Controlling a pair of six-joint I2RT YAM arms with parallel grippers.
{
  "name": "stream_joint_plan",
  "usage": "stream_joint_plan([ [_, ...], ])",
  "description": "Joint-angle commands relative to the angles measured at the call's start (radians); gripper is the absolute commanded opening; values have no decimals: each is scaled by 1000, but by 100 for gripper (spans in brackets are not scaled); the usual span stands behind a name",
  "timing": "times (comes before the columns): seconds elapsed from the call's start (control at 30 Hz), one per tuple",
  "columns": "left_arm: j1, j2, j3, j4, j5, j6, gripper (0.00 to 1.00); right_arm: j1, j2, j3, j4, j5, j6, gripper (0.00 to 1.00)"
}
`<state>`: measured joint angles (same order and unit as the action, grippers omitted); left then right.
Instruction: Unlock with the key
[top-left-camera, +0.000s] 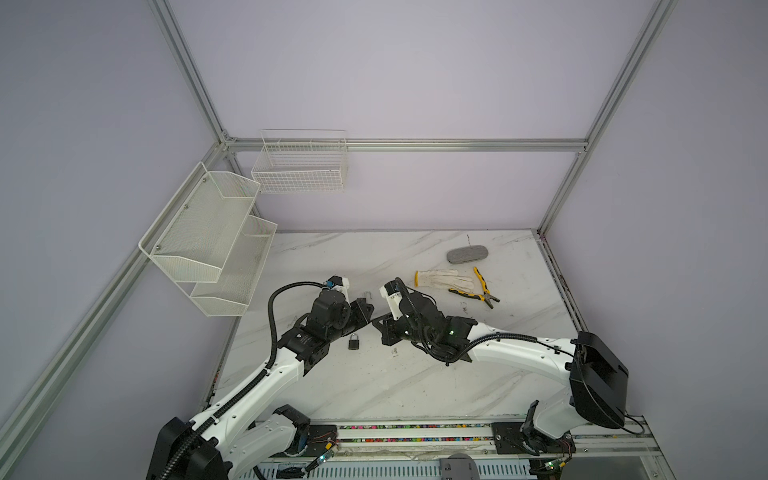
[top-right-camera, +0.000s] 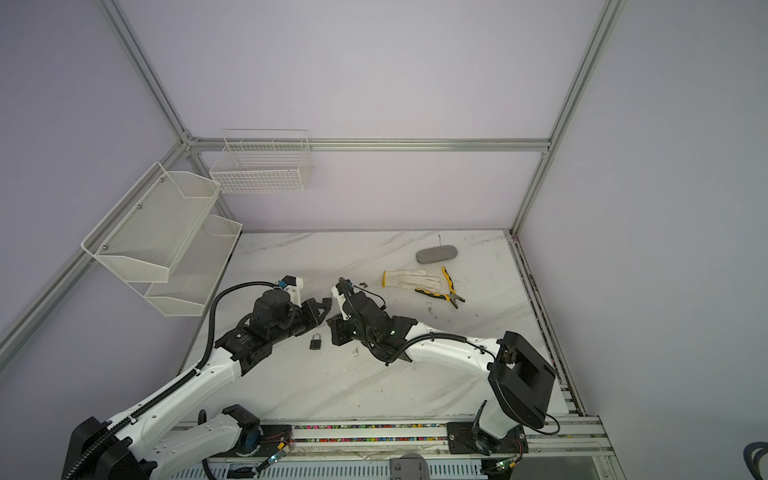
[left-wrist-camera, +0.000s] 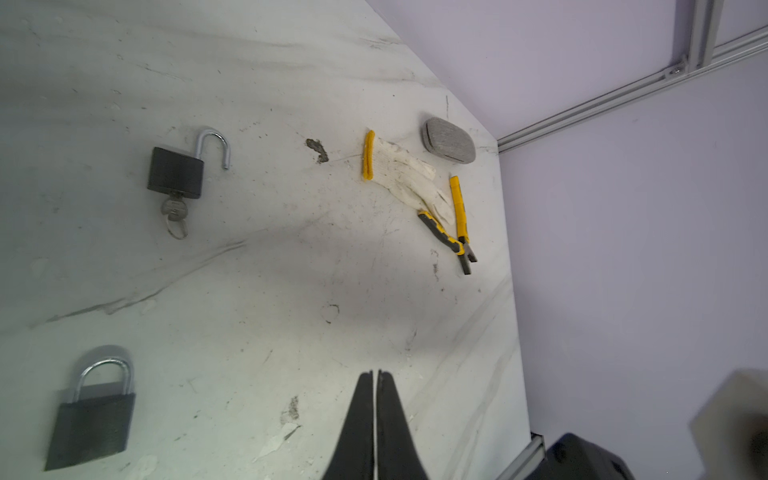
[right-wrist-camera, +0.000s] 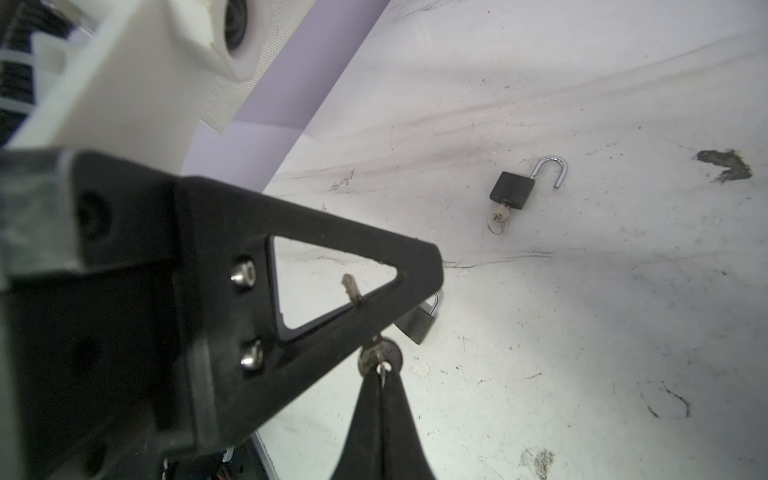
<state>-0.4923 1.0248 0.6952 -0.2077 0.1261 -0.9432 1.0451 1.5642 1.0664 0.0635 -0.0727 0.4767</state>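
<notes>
The key's head has only its end in my right gripper's pinch, so my left gripper should hold the blade while my right gripper takes the head deeper (right-wrist-camera: 378, 352).
My right gripper (right-wrist-camera: 381, 372) is shut on the head of a small metal key (right-wrist-camera: 379, 356). The key's blade (right-wrist-camera: 351, 289) shows through the triangular opening of a black left-gripper finger (right-wrist-camera: 299, 249) that crosses in front of it. A closed black padlock (right-wrist-camera: 417, 323) lies on the marble table just beyond, half hidden by that finger; it also shows in both top views (top-left-camera: 354, 341) (top-right-camera: 315, 341) and in the left wrist view (left-wrist-camera: 93, 415). My left gripper (left-wrist-camera: 375, 374) is shut on the key's blade. In the top views the two grippers (top-left-camera: 368, 309) (top-left-camera: 377, 325) nearly meet above the closed padlock.
A second black padlock (left-wrist-camera: 176, 172) (right-wrist-camera: 513, 191) lies farther back with its shackle open and a key in it. A white glove (top-left-camera: 444, 279), yellow-handled pliers (top-left-camera: 482, 291) and a grey oval case (top-left-camera: 466, 254) lie at the back right. Mesh shelves (top-left-camera: 208, 241) and a wire basket (top-left-camera: 299, 166) hang at the left.
</notes>
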Motion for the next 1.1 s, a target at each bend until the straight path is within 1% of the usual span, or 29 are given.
stream_joint_plan([
  [0.0,-3,-6,-33,30,1,21,0,-2,9,27,12,2,-4,0],
  [0.07,-3,-6,-30,31,-3,27,0,-2,6,32,3,9,2,0],
  [0.1,-3,-6,-27,32,-7,35,0,-2,0,32,3,10,1,2],
  [0.2,-2,-9,-15,47,-15,86,0,-9,-23,17,4,18,8,27],
  [0.33,0,-14,16,74,-35,224,0,-64,-87,-16,24,-63,16,41],
  [0.4,2,-10,30,116,-13,313,0,-99,-122,-33,41,-140,-7,45],
  [0.47,3,-2,39,160,24,383,0,-138,-142,-44,61,-229,-19,45],
  [0.5,7,3,46,187,46,409,0,-164,-154,-53,82,-280,-4,46],
  [0.57,9,16,50,240,87,446,0,-220,-168,-85,149,-400,25,51],
  [0.6,10,22,54,263,102,458,0,-246,-171,-101,184,-465,45,51],
  [0.67,14,34,61,312,136,468,0,-290,-175,-125,238,-547,70,51],
  [0.77,20,48,74,370,201,489,0,-344,-181,-158,293,-622,91,51],
  [0.83,23,54,79,399,225,500,0,-375,-185,-186,345,-677,112,51],
  [0.93,25,64,90,441,265,502,0,-384,-173,-204,413,-727,133,50],
  [1.0,27,75,102,464,302,502,0,-384,-154,-227,495,-763,170,48],
  [1.07,26,85,113,479,338,504,0,-384,-143,-238,523,-763,165,47],
])
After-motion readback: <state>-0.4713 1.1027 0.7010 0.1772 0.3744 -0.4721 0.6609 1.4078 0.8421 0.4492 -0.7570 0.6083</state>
